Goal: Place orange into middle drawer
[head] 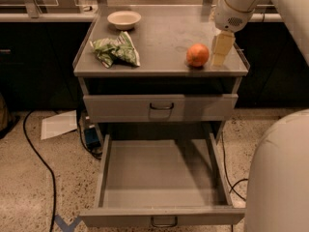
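I need to next move my gripper to the orange on the grey cabinet top and close it around the orange's middle [197,55], because it belongs in the middle drawer.
The orange [197,55] sits on the grey cabinet top [164,33], near its right front corner. My gripper [221,50], cream-coloured below a white wrist, hangs just right of the orange and a little higher, not touching the fruit. The middle drawer [159,175] is pulled fully out below, with a flat grey floor, low side walls and a small loop handle [164,221] at its front. Nothing lies in it.
A beige bowl [124,19] stands at the back left of the top and a green-and-white foil bag [116,50] lies in front of it. The upper drawer front [161,107] is closed. Black cables, a paper sheet [59,124] and a blue box [91,135] lie on the floor at left. My white body [282,178] fills the lower right.
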You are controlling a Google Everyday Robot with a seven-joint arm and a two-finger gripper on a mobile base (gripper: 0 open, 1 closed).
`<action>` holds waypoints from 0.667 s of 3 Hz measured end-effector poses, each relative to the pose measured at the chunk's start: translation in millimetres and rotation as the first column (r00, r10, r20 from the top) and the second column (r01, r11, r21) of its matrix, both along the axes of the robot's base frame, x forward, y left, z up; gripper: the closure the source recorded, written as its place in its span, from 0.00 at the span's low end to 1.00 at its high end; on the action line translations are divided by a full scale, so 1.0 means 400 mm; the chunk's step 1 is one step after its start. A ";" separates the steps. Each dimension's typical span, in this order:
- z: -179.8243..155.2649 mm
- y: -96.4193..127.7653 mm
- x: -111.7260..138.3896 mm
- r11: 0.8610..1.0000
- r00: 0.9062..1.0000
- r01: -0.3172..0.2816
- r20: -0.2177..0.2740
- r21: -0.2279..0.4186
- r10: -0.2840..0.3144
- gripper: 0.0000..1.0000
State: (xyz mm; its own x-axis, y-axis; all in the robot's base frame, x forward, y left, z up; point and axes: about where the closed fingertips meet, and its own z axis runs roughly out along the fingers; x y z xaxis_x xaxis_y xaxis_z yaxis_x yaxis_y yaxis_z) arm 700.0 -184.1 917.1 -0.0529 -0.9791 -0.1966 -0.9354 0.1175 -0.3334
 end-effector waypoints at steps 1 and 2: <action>-0.003 0.005 0.002 1.000 1.000 -0.001 0.003 0.009 0.001 0.00; -0.008 0.041 0.029 0.999 0.999 -0.034 0.018 0.018 0.033 0.00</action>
